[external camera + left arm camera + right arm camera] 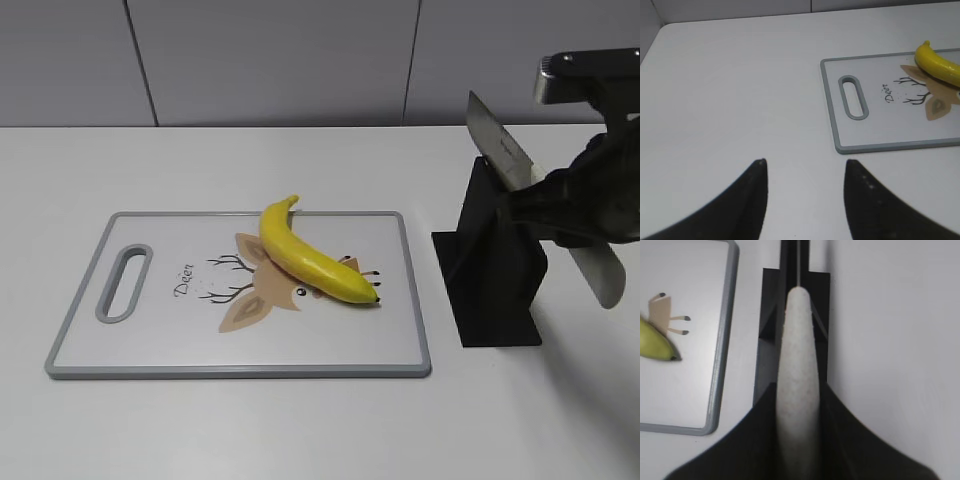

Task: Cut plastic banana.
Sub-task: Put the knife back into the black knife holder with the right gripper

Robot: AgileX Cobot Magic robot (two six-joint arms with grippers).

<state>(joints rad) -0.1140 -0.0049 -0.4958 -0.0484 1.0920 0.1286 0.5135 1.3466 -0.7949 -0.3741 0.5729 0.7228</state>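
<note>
Next, I let go of the knife with my right gripper in the upright slot of the black knife stand (523, 229) (799, 302) beside the cutting board.
The plastic banana (310, 255) is glossy yellow and lies diagonally on a grey-rimmed cutting board (150, 340) with a deer drawing, its stem pointing to the far side. My right gripper (565, 205) is shut on the pale handle (600, 275) of a knife whose blade (500, 150) points up and left, above a black knife stand (495, 290). In the right wrist view the handle (797, 365) sits between the jaws (797, 390), with the banana's dark end (652, 342) at the left. My left gripper (805, 162) is open and empty over bare table, left of the board (880, 130); the banana's stem end (937, 65) shows there.
The black stand (770, 315) sits just right of the board's right edge (720, 365). The board has a handle slot (122, 283) at its left end. A grey panelled wall runs behind the white table.
</note>
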